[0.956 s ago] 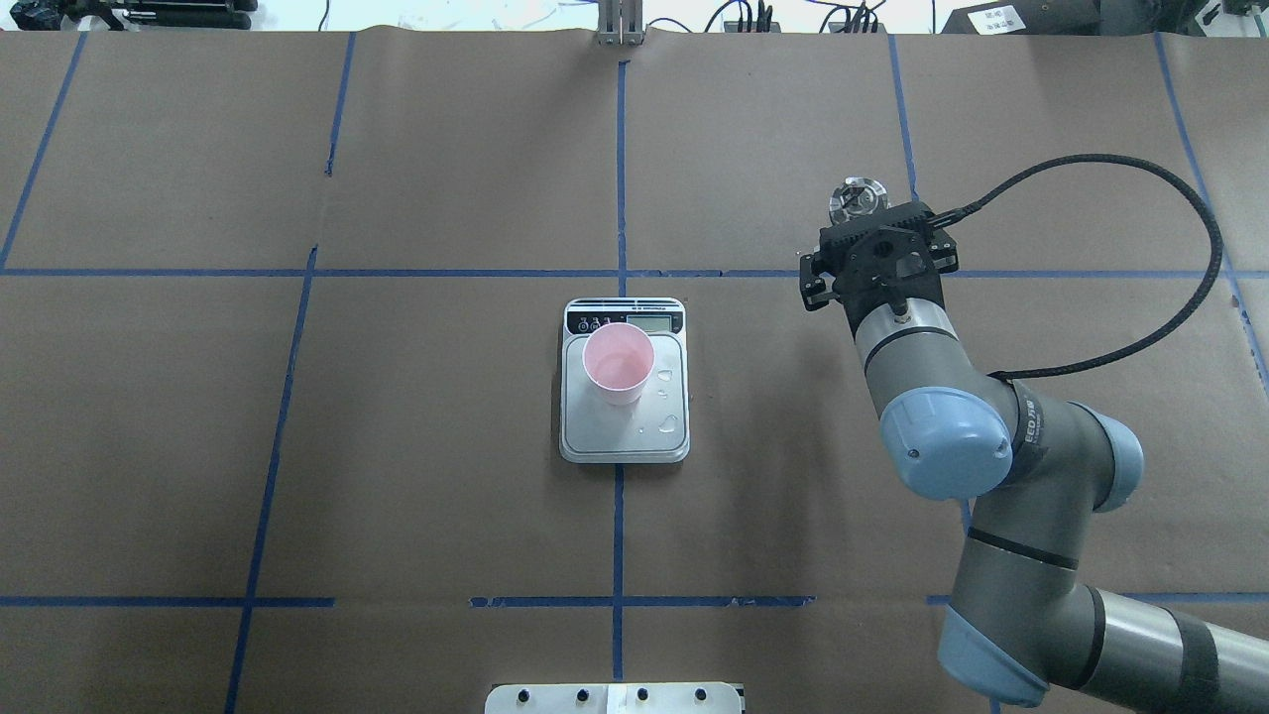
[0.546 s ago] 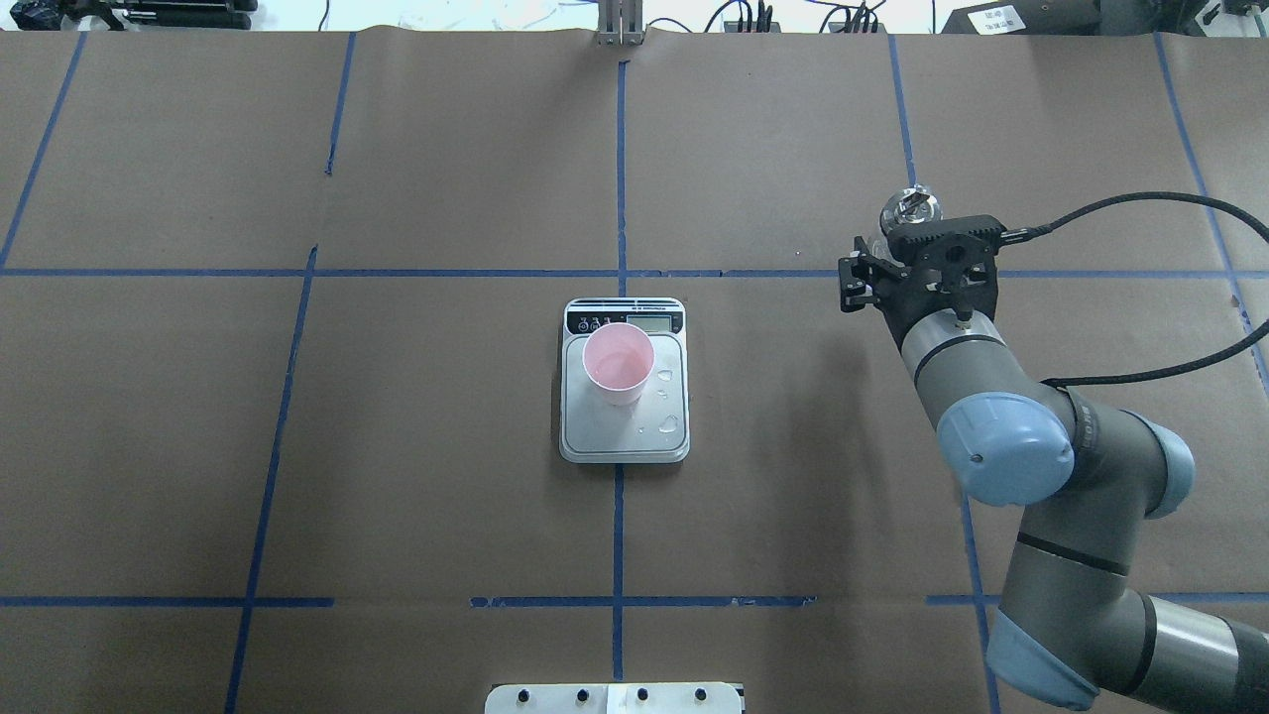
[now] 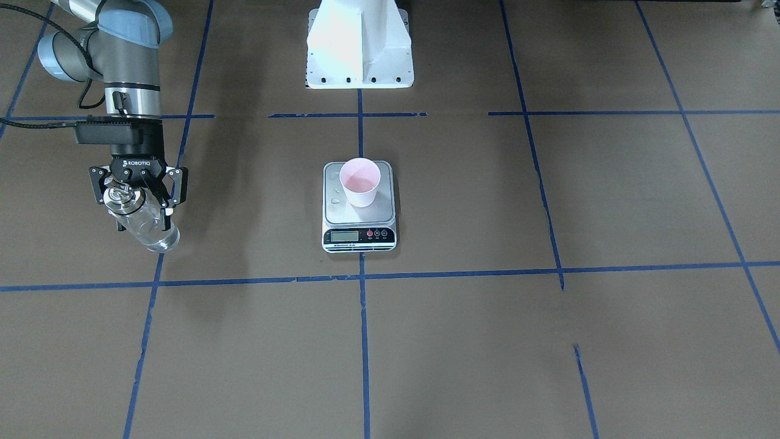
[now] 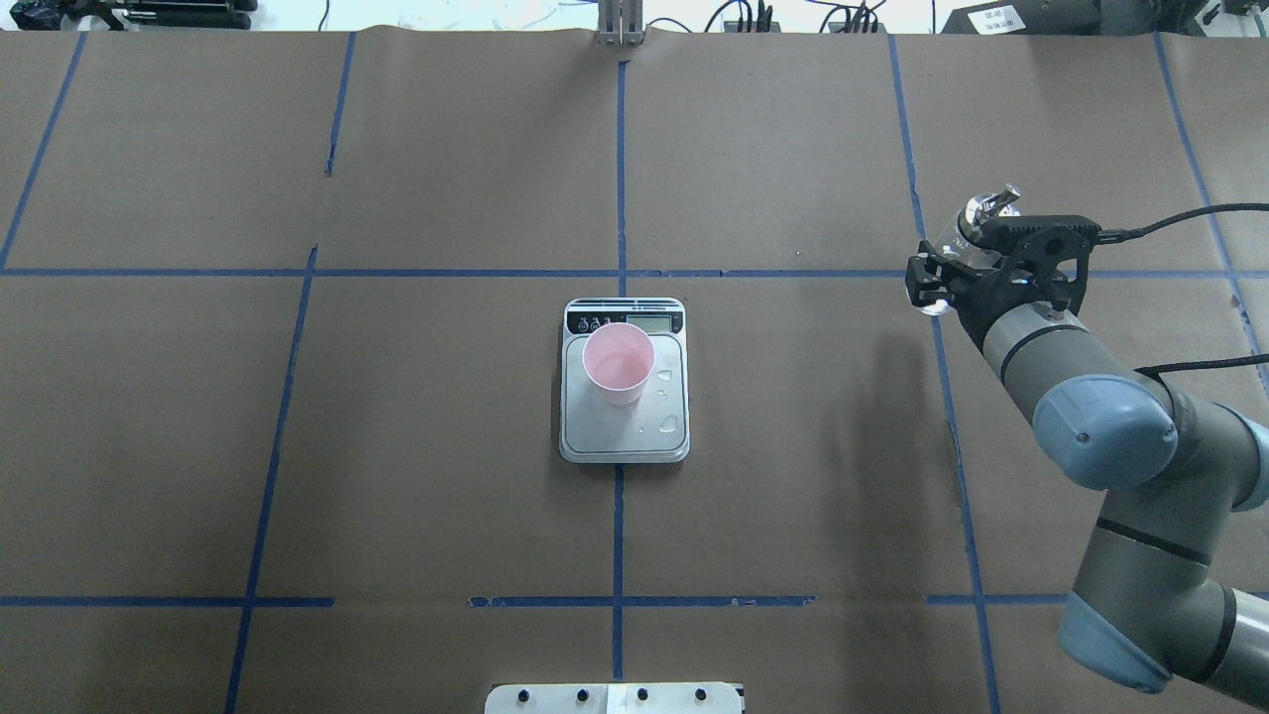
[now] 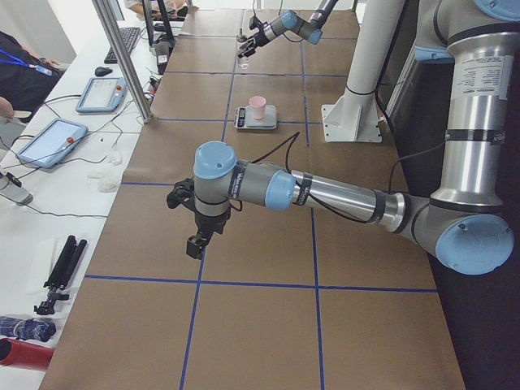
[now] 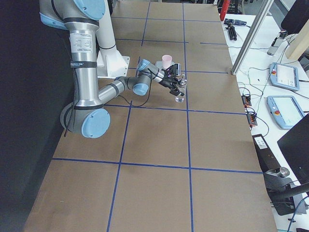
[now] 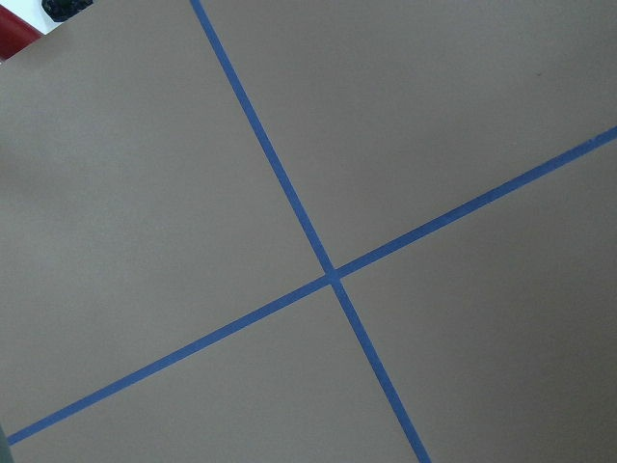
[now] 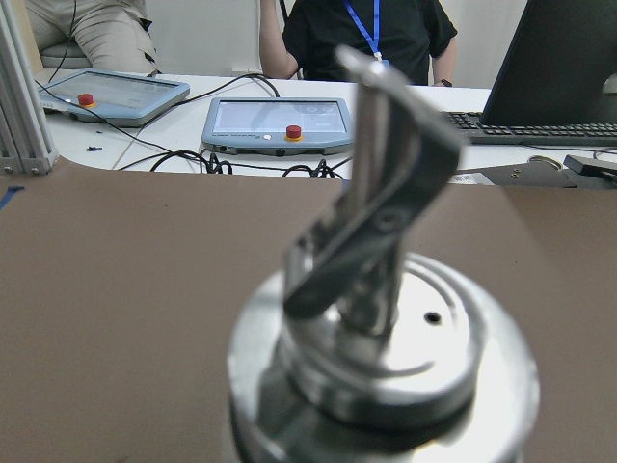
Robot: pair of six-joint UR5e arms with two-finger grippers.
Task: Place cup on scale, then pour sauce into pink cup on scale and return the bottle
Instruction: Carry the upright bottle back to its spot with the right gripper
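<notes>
Next, I set the clear glass bottle on the blue tape line [image 3: 169,233] just behind the tape crossing, using my right gripper.
The pale pink cup [image 4: 619,362] stands upright on the silver scale [image 4: 625,436], at the platform's far part; it also shows in the front view [image 3: 360,181]. My right gripper [image 4: 960,266] is shut on the clear glass bottle [image 3: 148,228], holding it upright far to the scale's right. The bottle's silver cap and spout [image 8: 381,289] fill the right wrist view. Clear liquid shows through the glass. My left gripper [image 5: 197,242] hangs over bare table far from the scale; I cannot tell whether it is open or shut.
Water-like drops [image 4: 670,423] lie on the scale's platform beside the cup. The robot's white base [image 3: 359,42] stands behind the scale. Blue tape lines cross the brown table. Tablets and cables [image 8: 280,121] lie beyond the table's far edge.
My right arm has carried the bottle to the right in the overhead view, further from the scale. The cup and scale have not moved.
</notes>
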